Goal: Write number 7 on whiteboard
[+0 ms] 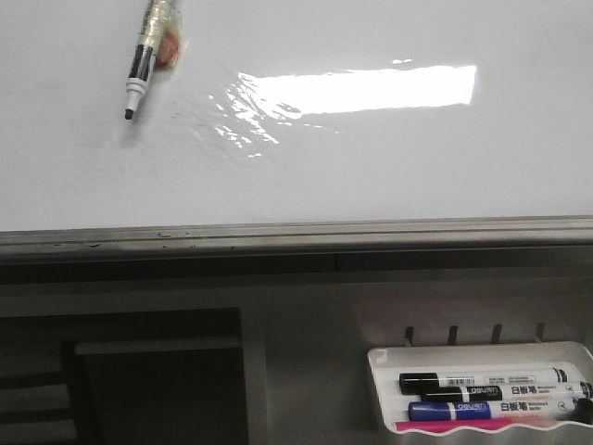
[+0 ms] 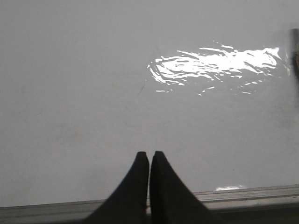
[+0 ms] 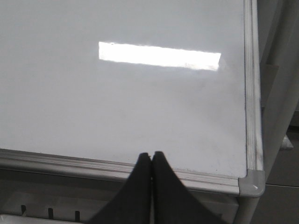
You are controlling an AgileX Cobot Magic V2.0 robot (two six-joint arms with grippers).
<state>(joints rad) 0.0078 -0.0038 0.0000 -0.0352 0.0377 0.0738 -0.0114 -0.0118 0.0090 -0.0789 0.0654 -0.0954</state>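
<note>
My left gripper closes next on the black band [image 1: 142, 62] near the black-and-white marker's writing tip at the whiteboard, below the pinkish thing.
The whiteboard [image 1: 389, 171] fills the upper front view, glossy, with a bright glare patch and a grey bottom rail [image 1: 296, 232]. No number 7 shows on it; the left wrist view has only a faint short mark [image 2: 140, 88]. A black-and-white marker [image 1: 141, 63] lies against the board at the upper left, tip pointing down-left, with something pinkish beside it. My left gripper [image 2: 149, 153] is shut and empty, facing the board [image 2: 84, 70] just above its rail. My right gripper [image 3: 152, 153] is shut and empty at the rail near the board's [image 3: 93, 107] lower right corner. Neither gripper shows in the front view.
A small white tray [image 1: 463, 349] at the lower right holds black and blue markers [image 1: 491, 380] and something pink. The board's grey corner piece [image 3: 251, 183] and right frame are beside my right gripper. A dark recess [image 1: 157, 371] lies below the rail at left.
</note>
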